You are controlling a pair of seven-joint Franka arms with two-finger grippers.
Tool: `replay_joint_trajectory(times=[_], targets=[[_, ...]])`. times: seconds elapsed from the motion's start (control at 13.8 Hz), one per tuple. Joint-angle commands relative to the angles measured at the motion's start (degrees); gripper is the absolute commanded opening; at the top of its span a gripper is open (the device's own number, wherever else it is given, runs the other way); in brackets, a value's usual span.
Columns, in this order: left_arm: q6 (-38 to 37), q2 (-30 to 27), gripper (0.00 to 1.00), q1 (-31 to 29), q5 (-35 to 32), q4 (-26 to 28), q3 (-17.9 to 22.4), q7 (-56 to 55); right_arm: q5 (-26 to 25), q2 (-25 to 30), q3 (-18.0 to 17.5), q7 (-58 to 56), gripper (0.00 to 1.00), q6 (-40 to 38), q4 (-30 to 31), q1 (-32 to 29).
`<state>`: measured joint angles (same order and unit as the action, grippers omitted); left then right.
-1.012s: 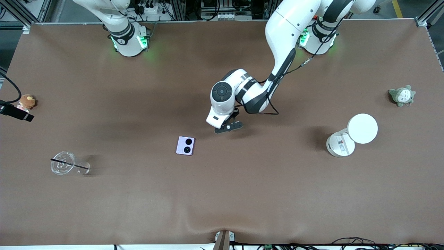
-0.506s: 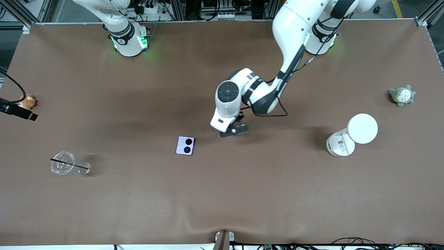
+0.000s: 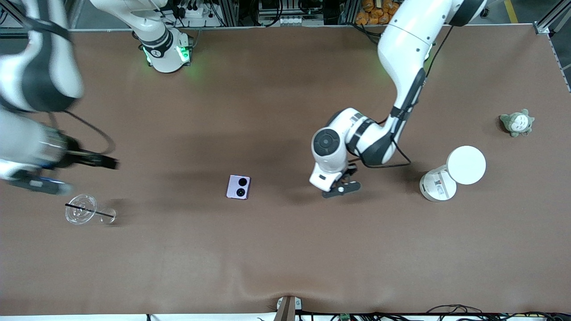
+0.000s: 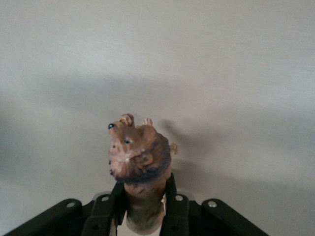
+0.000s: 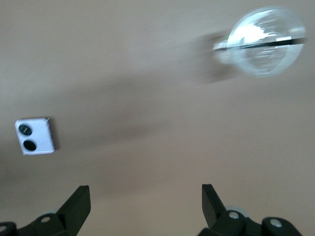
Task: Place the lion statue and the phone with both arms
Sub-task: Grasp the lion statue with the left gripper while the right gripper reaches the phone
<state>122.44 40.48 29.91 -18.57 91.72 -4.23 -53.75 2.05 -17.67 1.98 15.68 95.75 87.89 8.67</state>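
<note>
The lion statue will leave my left gripper on the table (image 3: 409, 198), beside the white container, on its phone-facing side.
The lavender phone (image 3: 238, 187) lies flat in the middle of the table, its two black camera circles up. It also shows in the right wrist view (image 5: 34, 136). My left gripper (image 3: 341, 187) hangs low over the table between the phone and the white container. In the left wrist view my left gripper (image 4: 142, 189) is shut on the reddish-brown lion statue (image 4: 140, 155), whose head sticks out past the fingertips. The lion is hidden under the hand in the front view. My right gripper (image 3: 109, 163) is open and empty (image 5: 145, 194) over the table beside the clear cup.
A clear plastic cup (image 3: 82, 209) with a black straw lies on its side toward the right arm's end; it also shows in the right wrist view (image 5: 261, 42). A white round container (image 3: 438, 186) with its lid (image 3: 466, 165) and a grey-green plush (image 3: 516, 122) sit toward the left arm's end.
My left gripper carried the lion toward the left arm's end and lower in the front view. My right arm swung in from the table's edge over the area above the cup, covering the brown plush.
</note>
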Motion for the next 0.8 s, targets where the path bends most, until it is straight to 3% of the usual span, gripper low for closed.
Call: replay_joint_trajectory(times=[0.0, 0.36, 0.72], targets=[[3.41, -7.94, 0.00, -6.32, -2.44, 8.54, -1.48, 7.73, -0.39, -3.59, 0.49, 4.43, 1.00, 2.58, -0.27, 6.43], [5.70, -10.78, 0.00, -22.58, -2.44, 11.72, -8.33, 20.78, 1.72, -9.82, 0.49, 14.26, 1.00, 15.67, 1.15, 12.06], [10.80, -9.89, 0.00, -26.12, -4.10, 15.33, -8.87, 22.98, 3.92, -18.61, 0.40, 22.56, 1.00, 31.67, 0.79, 18.21]])
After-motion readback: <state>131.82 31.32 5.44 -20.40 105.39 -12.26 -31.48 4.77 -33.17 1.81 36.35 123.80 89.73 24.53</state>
